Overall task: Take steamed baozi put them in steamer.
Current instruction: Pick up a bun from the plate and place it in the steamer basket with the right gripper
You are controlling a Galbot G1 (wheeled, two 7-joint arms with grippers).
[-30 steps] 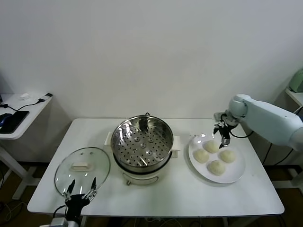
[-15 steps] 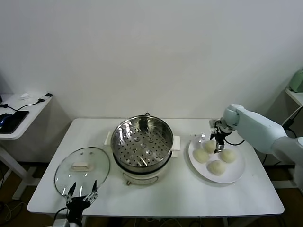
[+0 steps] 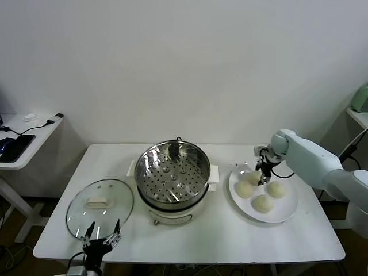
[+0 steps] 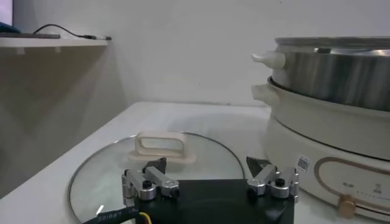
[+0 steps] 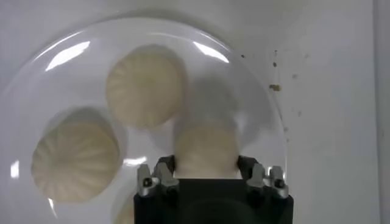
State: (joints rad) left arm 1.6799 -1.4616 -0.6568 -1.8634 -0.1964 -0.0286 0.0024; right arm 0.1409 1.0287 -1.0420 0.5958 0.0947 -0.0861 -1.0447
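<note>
My right gripper is to let go of the baozi on the far part of the steamer's perforated tray (image 3: 176, 160), toward the wall.
Several pale steamed baozi lie on a white plate (image 3: 289, 214) at the right of the table. My right gripper (image 3: 263, 175) is down on the plate's far side, its fingers pressed against both sides of one baozi (image 5: 205, 146), which rests on the plate. Three others (image 5: 146, 85) (image 5: 74, 159) lie beside it untouched. The steamer (image 3: 172, 172), a shiny steel pot with a perforated tray on a white base, stands at the table's middle with nothing in it. My left gripper (image 3: 100, 240) hangs open at the front left edge.
A round glass lid (image 3: 99, 204) with a white handle (image 4: 161, 146) lies flat left of the steamer (image 4: 329, 67), just beyond my left gripper (image 4: 207, 167). A side table with cables stands at the far left. A wall runs behind the table.
My right gripper has come down and slightly left onto the far baozi and closed its fingers against it. The left arm has stayed in place.
</note>
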